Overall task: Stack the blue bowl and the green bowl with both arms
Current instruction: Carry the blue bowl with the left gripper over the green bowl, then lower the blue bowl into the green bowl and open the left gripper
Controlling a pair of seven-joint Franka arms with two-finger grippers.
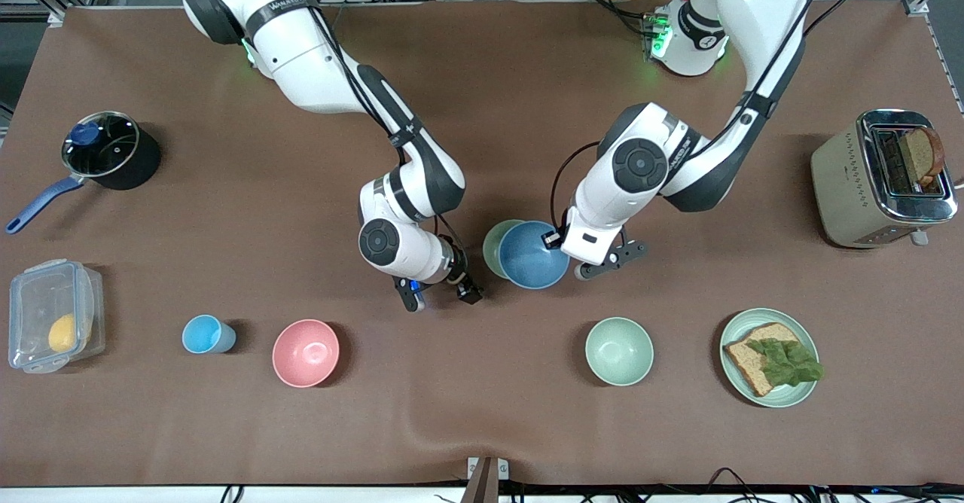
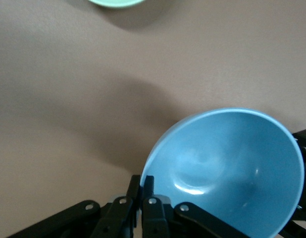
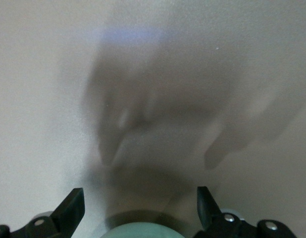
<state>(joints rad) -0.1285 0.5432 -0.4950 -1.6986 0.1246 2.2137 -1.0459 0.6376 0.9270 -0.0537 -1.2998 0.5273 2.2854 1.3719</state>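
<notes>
The robot's left gripper should put the blue bowl down inside the sage-green bowl [image 1: 514, 248] in the middle of the table.
The blue bowl [image 1: 533, 254] is tilted and partly covers the sage-green bowl [image 1: 495, 243] at mid-table; only one edge of the green bowl shows. My left gripper [image 1: 556, 241] is shut on the blue bowl's rim; the left wrist view shows the fingers [image 2: 150, 191] pinching the rim of the blue bowl [image 2: 227, 168]. My right gripper [image 1: 440, 292] is open and empty, just beside the green bowl toward the right arm's end. In the right wrist view its fingers [image 3: 71, 208] stand wide apart and the green bowl's edge [image 3: 138, 232] shows between them.
A paler mint bowl [image 1: 619, 350], a pink bowl [image 1: 305, 352] and a light-blue cup [image 1: 205, 334] stand nearer the front camera. A plate with a sandwich [image 1: 734, 326] and a toaster [image 1: 881, 179] are toward the left arm's end. A pot [image 1: 105, 149] and a plastic box [image 1: 53, 315] are toward the right arm's end.
</notes>
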